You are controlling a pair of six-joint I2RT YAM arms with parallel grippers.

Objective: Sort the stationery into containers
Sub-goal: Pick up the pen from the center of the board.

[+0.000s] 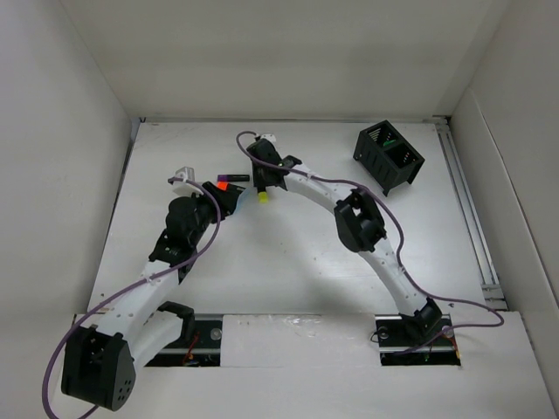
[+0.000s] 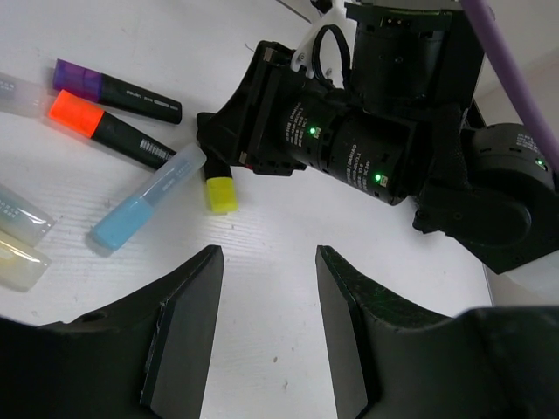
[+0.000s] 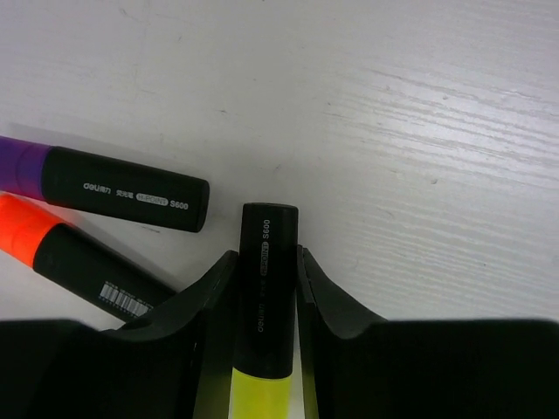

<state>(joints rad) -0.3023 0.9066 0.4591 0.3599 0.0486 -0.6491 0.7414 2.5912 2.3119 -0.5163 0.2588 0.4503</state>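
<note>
Next, my right gripper releases the yellow-capped black highlighter in the black box's rear compartment point(image 1: 382, 136), next to the green piece.
My right gripper point(image 3: 265, 257) is shut on a yellow-capped black highlighter point(image 3: 266, 297), gripping its black body. In the top view this gripper point(image 1: 263, 185) is left of centre at the back, the yellow cap point(image 1: 262, 197) poking out. The left wrist view shows that cap point(image 2: 220, 193) low over the table. A purple-capped marker point(image 3: 122, 188) and an orange-capped marker point(image 3: 79, 262) lie just left of it. A light blue marker point(image 2: 144, 199) lies beside them. My left gripper point(image 2: 266, 257) is open and empty over bare table. The black box point(image 1: 389, 157) stands at the back right.
Pale translucent markers point(image 2: 19, 218) lie at the left edge of the left wrist view, another above them point(image 2: 16, 92). My two arms are close together near the marker cluster point(image 1: 229, 181). White walls enclose the table; a rail point(image 1: 467, 209) runs along its right side.
</note>
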